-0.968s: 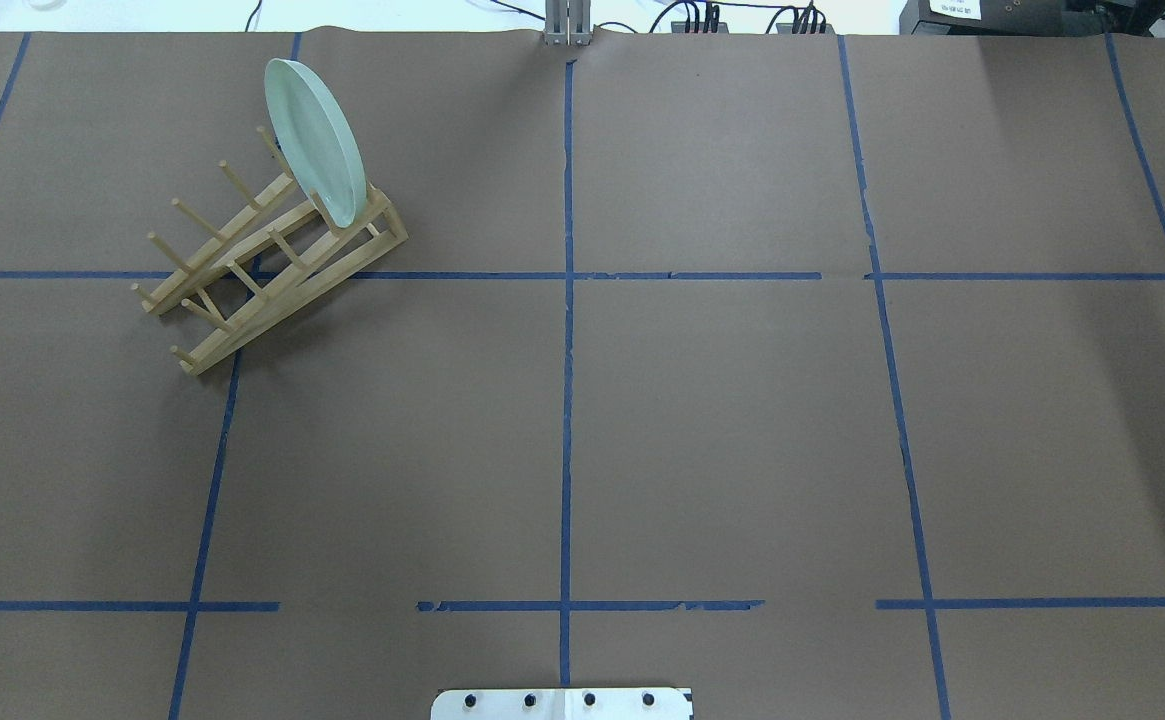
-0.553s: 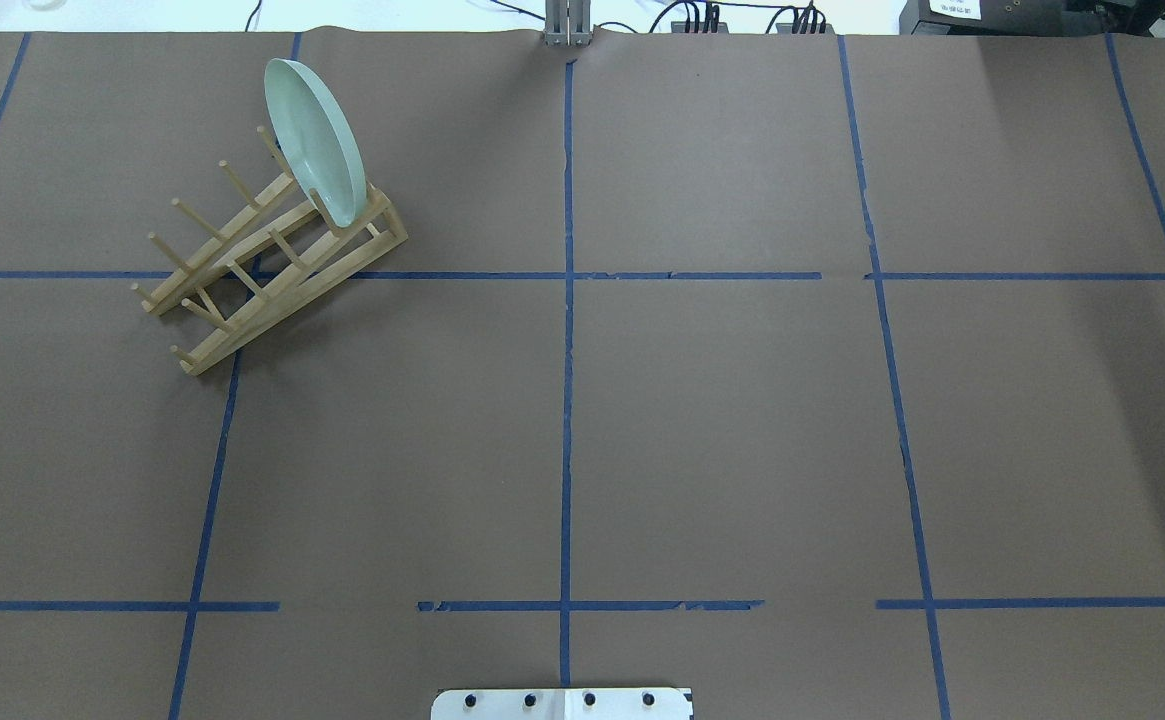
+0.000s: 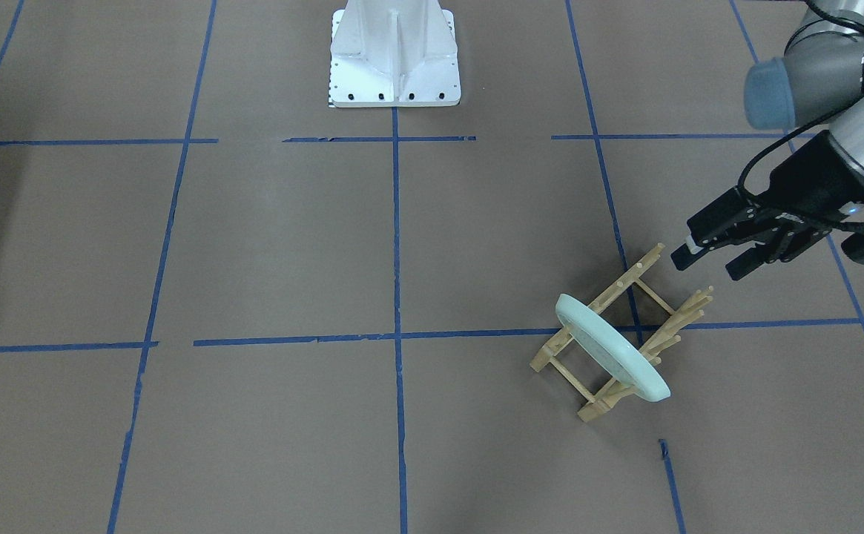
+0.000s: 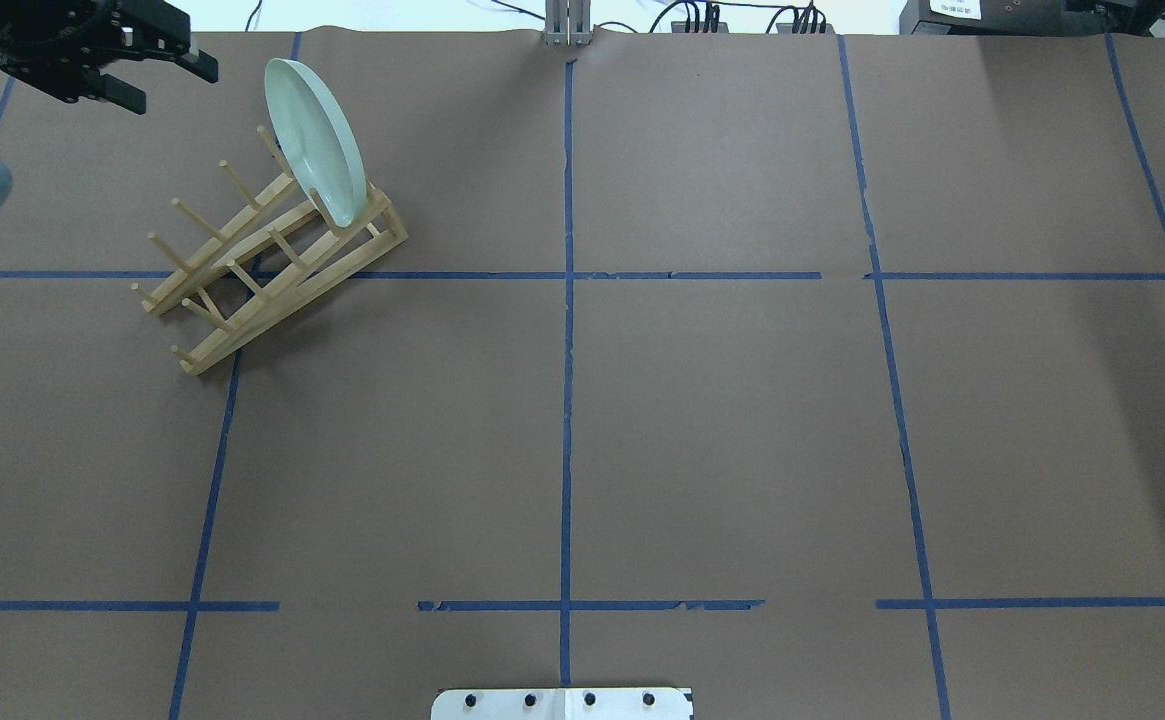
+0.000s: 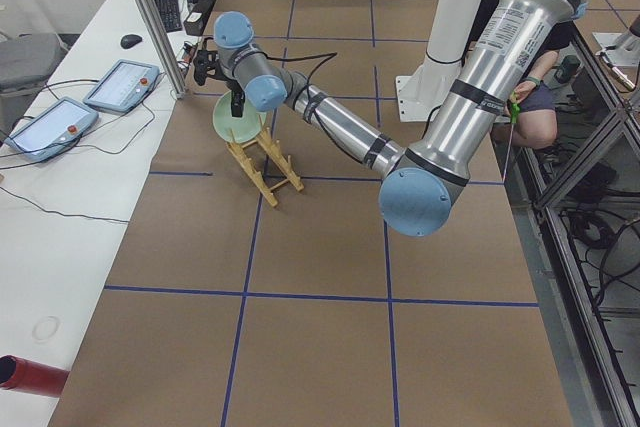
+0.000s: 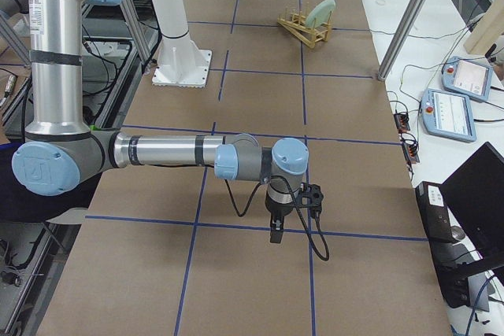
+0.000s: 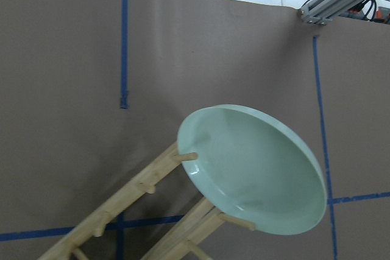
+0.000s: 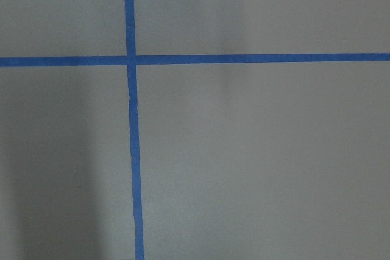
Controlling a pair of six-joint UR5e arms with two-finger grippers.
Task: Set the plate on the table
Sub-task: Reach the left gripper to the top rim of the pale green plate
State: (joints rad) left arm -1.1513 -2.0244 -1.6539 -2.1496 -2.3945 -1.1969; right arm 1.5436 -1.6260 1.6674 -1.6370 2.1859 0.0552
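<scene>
Next, my left gripper moves to the middle of the plate's top rim [image 3: 612, 330] [image 7: 308, 152], between the two sides of the wooden peg rack, and closes there.
The pale mint-green plate [image 4: 315, 140] stands on edge in the far end of the wooden peg rack [image 4: 262, 265], at the far left of the brown table [image 4: 722, 420]. My left gripper [image 4: 170, 88] is open and empty. It hovers apart from the plate, to its left and beyond the rack, and also shows in the front-facing view [image 3: 707, 267]. The left wrist view looks down on the plate [image 7: 256, 168]. My right gripper [image 6: 276, 230] shows only in the exterior right view, high over the table far from the plate; it is open.
The white bolted base [image 4: 562, 703] sits at the near middle edge. A metal post [image 4: 567, 25] and cables stand at the far edge. Tablets [image 5: 120, 87] lie on the white bench beyond the table.
My left gripper has come into the overhead view at the top left, near the plate. The plate and rack have not moved.
</scene>
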